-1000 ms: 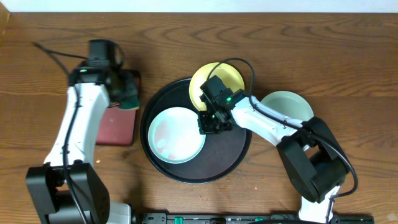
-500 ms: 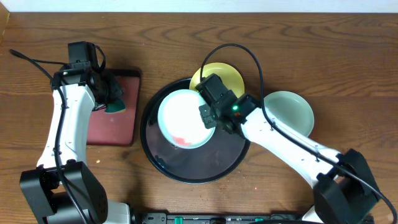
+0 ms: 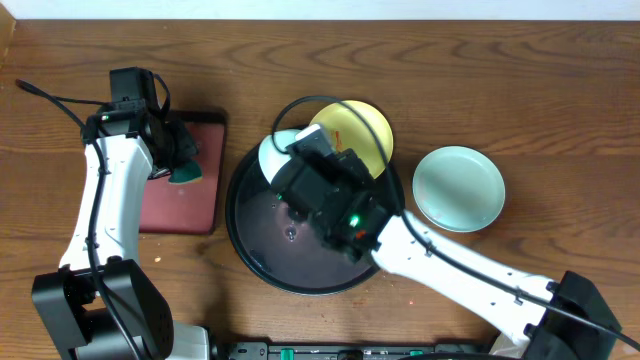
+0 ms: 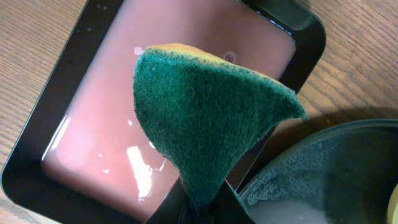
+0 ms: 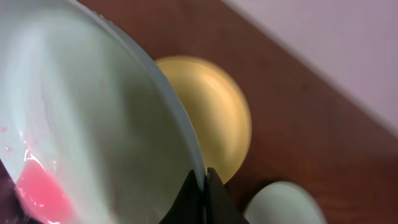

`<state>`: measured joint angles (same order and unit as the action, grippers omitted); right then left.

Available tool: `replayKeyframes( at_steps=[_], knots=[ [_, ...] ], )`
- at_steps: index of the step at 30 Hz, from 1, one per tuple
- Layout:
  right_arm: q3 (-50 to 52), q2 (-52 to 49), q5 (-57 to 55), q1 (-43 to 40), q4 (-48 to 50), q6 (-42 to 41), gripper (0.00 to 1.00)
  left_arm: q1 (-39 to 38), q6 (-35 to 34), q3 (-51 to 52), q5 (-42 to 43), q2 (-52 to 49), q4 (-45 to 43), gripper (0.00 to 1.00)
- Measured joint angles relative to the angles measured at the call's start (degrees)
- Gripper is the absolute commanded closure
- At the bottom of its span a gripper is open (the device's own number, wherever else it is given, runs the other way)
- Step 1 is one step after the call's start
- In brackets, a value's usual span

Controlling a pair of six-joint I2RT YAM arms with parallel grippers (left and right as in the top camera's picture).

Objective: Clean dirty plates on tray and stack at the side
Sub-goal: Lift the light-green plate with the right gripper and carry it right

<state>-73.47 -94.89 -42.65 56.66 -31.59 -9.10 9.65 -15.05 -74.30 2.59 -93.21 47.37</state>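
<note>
The pale mint green plate will go down on the other mint plate [image 3: 459, 188] [image 5: 285, 210] beside the black tray, set there by my right gripper.
My right gripper [image 5: 203, 185] is shut on the rim of a pale mint green plate [image 5: 93, 112] and holds it tilted above the black tray [image 3: 262, 262]. Pink liquid has pooled at the plate's low edge. In the overhead view the wrist [image 3: 325, 195] hides most of that plate [image 3: 276, 150]. The yellow plate [image 3: 358, 135] lies at the tray's far rim and also shows in the right wrist view [image 5: 214, 112]. A second mint plate [image 3: 458, 187] lies on the table right of the tray. My left gripper [image 4: 202, 208] is shut on a green sponge [image 4: 205, 106].
A small reddish-brown rectangular tray [image 3: 185, 205] lies left of the black tray, and the sponge [image 3: 186, 168] hangs over it. In the left wrist view it holds pinkish liquid [image 4: 118, 118]. The black tray's middle shows a few wet drops [image 3: 290, 235].
My right gripper has lifted the mint plate off the black tray and tilted it up toward the tray's back left. The left arm first shifted left over the small tray, then stayed.
</note>
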Motion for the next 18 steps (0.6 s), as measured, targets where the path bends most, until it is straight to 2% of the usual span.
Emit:
replayKeyframes(
  at_steps=[9,18],
  knots=[
    [-0.04,0.24,-17.66,6.05,7.96,7.52,0.99,0.0,0.02,0.0,0.0,0.0,0.0,0.92],
    [-0.07,0.24,-26.82,6.29,11.3,11.26,0.99,0.0,0.02,0.0,-0.02,0.0,0.0,0.92]
  ],
)
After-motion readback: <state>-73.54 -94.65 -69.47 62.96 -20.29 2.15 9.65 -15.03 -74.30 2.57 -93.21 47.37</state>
